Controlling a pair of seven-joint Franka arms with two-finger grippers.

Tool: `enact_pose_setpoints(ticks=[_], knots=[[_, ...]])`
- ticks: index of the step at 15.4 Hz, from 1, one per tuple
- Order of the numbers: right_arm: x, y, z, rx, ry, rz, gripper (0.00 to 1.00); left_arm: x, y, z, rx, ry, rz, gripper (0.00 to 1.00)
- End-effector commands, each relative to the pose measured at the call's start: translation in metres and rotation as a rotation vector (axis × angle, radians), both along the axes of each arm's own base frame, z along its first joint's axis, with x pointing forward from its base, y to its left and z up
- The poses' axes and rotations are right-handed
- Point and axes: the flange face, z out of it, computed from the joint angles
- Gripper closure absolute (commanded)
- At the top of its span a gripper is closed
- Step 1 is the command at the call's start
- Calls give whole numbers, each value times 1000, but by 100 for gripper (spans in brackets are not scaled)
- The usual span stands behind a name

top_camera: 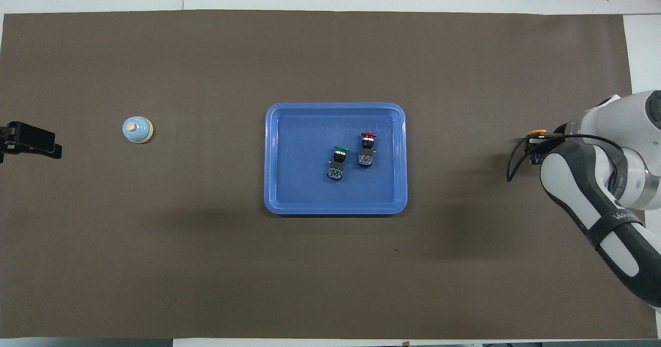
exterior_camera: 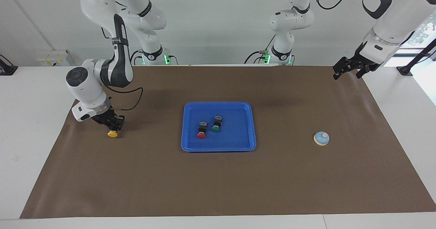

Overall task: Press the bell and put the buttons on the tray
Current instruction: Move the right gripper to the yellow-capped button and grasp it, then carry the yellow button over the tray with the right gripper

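Observation:
The robot's right gripper needs to release the yellow button in the blue tray (top_camera: 310,168) next to the green button, on the side toward the bell.
The blue tray (exterior_camera: 190,143) (top_camera: 273,202) lies at the mat's middle. The red button (exterior_camera: 201,130) (top_camera: 366,143) and the green button (exterior_camera: 216,124) (top_camera: 338,161) lie on their sides in it. The yellow button (exterior_camera: 112,134) (top_camera: 538,131) is held in my right gripper just above the mat, toward the right arm's end of the table. My right gripper (exterior_camera: 114,126) (top_camera: 534,145) is down at this button's black body, and only the yellow cap shows. The bell (exterior_camera: 321,138) (top_camera: 137,129) stands on the mat toward the left arm's end. My left gripper (exterior_camera: 347,75) (top_camera: 54,151) waits open and empty, raised over the mat's edge.
The brown mat (exterior_camera: 218,188) covers most of the white table. A black cable (exterior_camera: 136,99) loops from the right arm's wrist above the mat.

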Motion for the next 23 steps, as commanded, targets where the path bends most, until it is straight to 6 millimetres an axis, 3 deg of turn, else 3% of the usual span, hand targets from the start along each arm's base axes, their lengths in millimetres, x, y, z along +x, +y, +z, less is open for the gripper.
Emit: enact_pose_setpoints(ticks=[1,4,8,13,17,21,23], knots=[[16,59,35,-6,8,-39,100,-4,0,5,0,-6,-3,0],[21,145,55,-9,5,-98,100,-4,1,5,0,-6,-2,0],[2,259,69,21,-23,-136,100,-4,0,5,0,-6,-3,0],[-4,365,78,91,-42,-191,100,-4,0,4,0,-4,-3,0],[-14,438,49,102,-23,-196,100,-4,1,5,0,-6,-2,0],[-20,479,15,120,-43,-161,100,-4,0,5,-2,-6,-3,0],[-22,483,9,125,-52,-153,100,-4,0,4,0,-4,-3,0]])
